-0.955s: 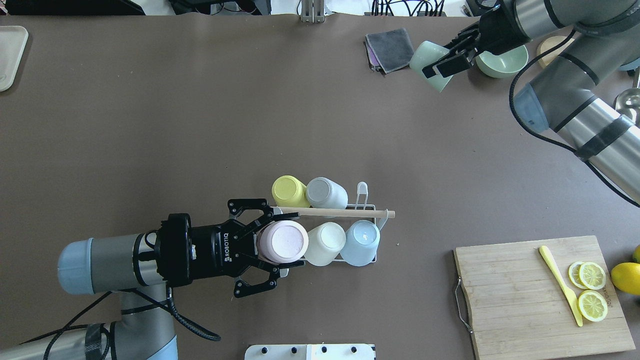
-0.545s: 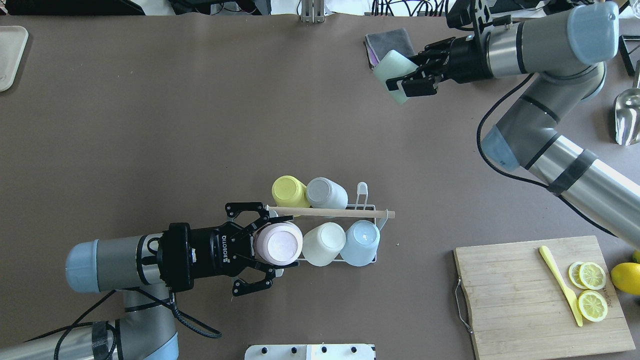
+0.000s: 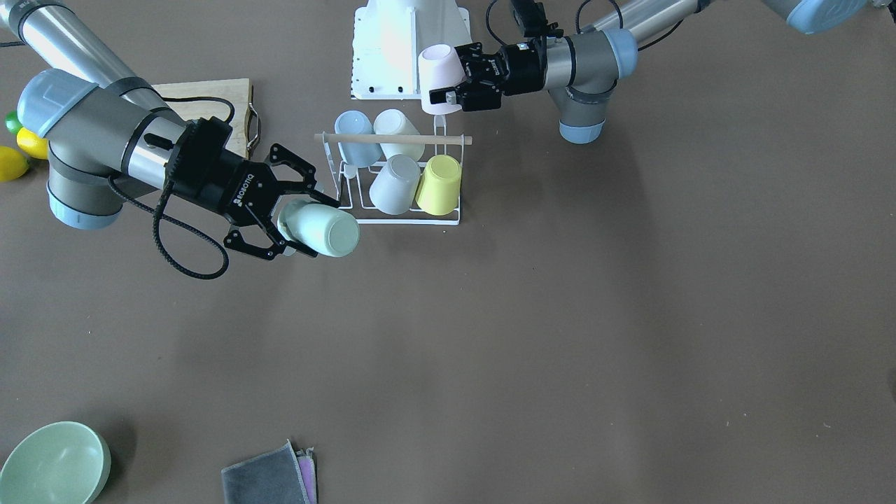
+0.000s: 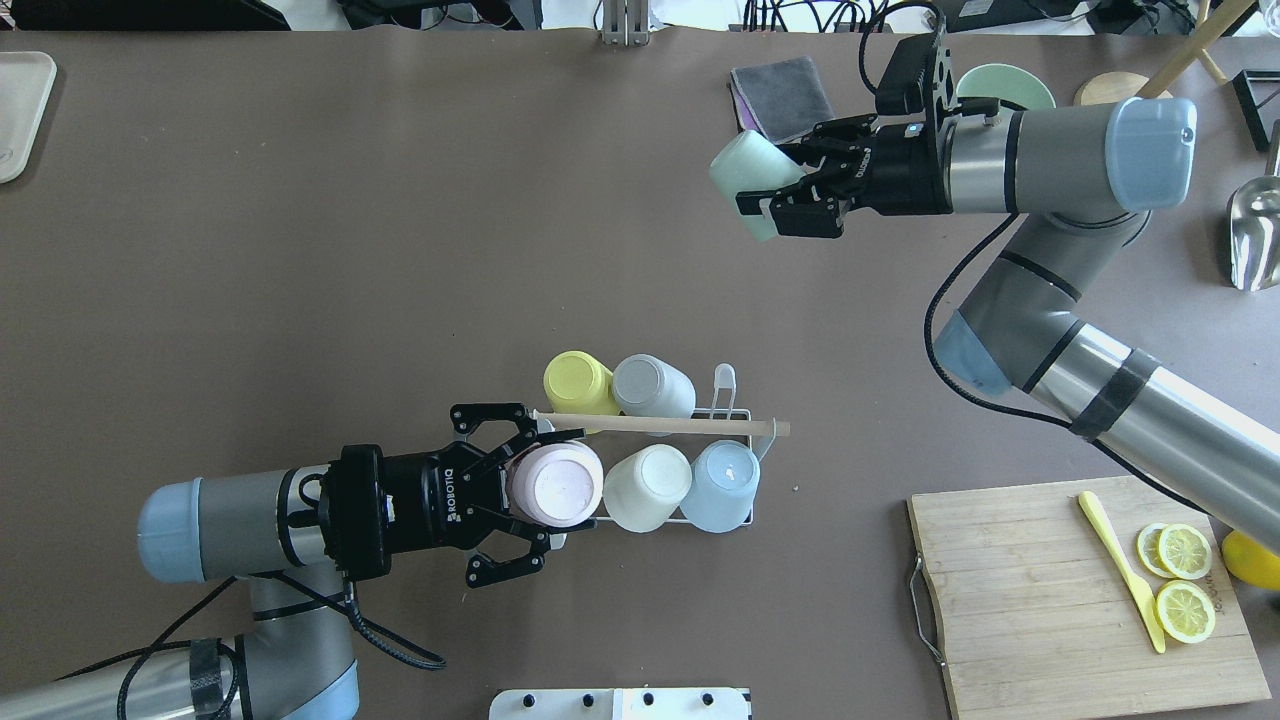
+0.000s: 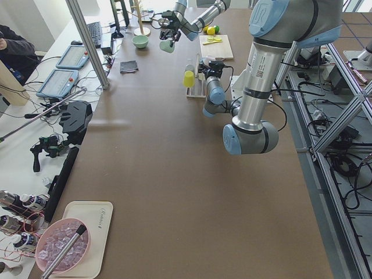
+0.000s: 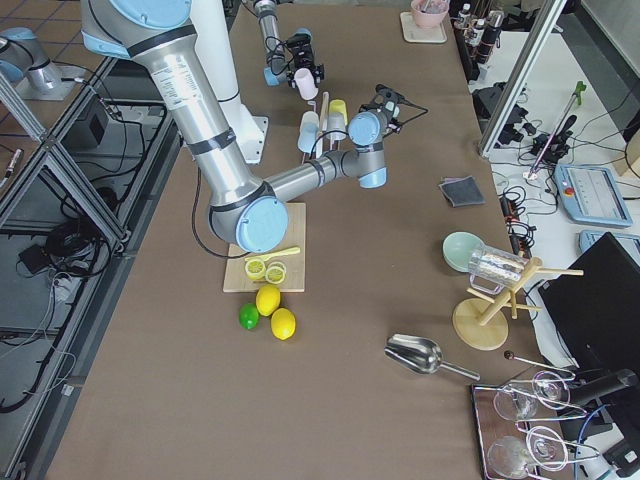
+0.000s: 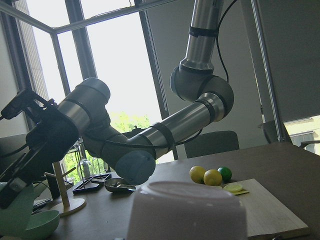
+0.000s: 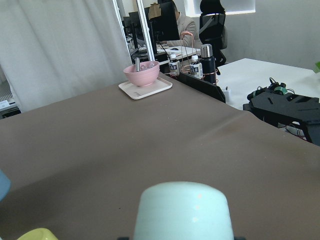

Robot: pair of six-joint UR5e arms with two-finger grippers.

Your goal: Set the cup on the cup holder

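Note:
Next, my left gripper lets go of the pink cup on the cup holder's empty peg (image 3: 439, 137) beside the cream cup.
The cup holder (image 4: 736, 412), a white wire rack with a wooden rod (image 4: 660, 425), stands at the table's near middle. It carries yellow (image 4: 575, 382), grey (image 4: 650, 385), cream (image 4: 648, 487) and light blue (image 4: 722, 485) cups upside down. My left gripper (image 4: 560, 488) is shut on a pink cup (image 4: 553, 483), bottom up, at the rack's left end. In the front-facing view that cup (image 3: 437, 66) hangs just above the rack. My right gripper (image 4: 775, 190) is shut on a mint green cup (image 4: 745, 175) in the air behind the rack.
A wooden cutting board (image 4: 1030, 590) with lemon slices and a yellow knife (image 4: 1120, 565) lies at the near right. A grey cloth (image 4: 785, 95), a green bowl (image 4: 1010, 85) and a metal scoop (image 4: 1255, 230) sit at the far right. A white tray (image 4: 20, 110) is far left.
My right arm has swung left and toward the table's middle with the green cup, away from the bowl. My left gripper with the pink cup has drawn back slightly to the left.

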